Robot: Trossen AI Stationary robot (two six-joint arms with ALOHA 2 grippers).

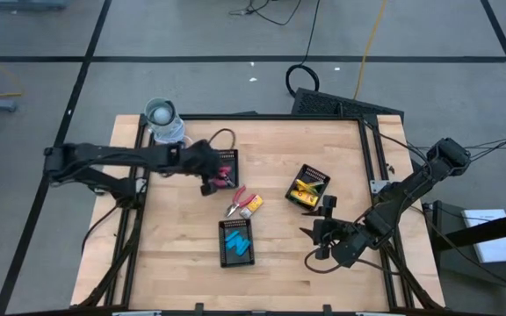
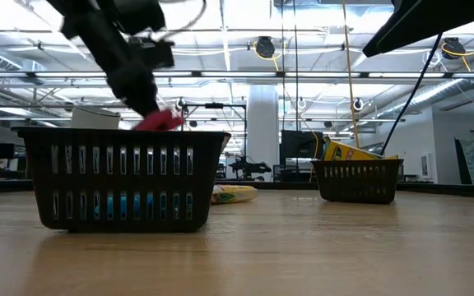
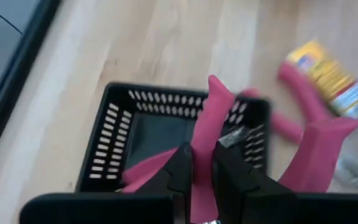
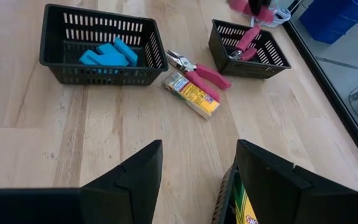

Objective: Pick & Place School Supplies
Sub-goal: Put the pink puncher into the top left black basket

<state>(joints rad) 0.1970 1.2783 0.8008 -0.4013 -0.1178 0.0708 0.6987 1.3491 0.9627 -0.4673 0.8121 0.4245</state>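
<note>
My left gripper has the pink-handled plier tool, which hangs above the far black tray now. I will set it down inside the far black tray (image 1: 226,171) (image 3: 182,144).
My left gripper (image 3: 202,155) hangs above the far black tray (image 3: 120,124), shut on a pink-handled plier tool (image 3: 213,115). The low view shows that tool (image 2: 160,122) clear of the table. More pink handles (image 4: 246,42) lie in that tray (image 1: 227,167). A loose pink-handled plier tool (image 1: 234,204) and a yellow block (image 1: 253,204) lie flat mid-table. Light-blue pieces (image 4: 107,55) sit in the near tray (image 1: 236,243), and yellow blocks (image 1: 306,187) fill the right tray. My right gripper (image 4: 197,155) is open, hovering near the table's right side (image 1: 323,226). My left gripper pinches one pink handle (image 3: 202,134) of the plier tool between its two fingers, coming from above. The tool is lifted clear over the far tray. A second pink part (image 3: 319,155) shows off to one side of the fingers.
A grey-white cup (image 1: 161,114) stands at the table's far left corner. A black metal frame (image 1: 372,167) runs along the table's edges. Bare wood (image 1: 174,237) lies left of the near tray. The right tray's corner (image 4: 225,199) sits right under my right gripper.
</note>
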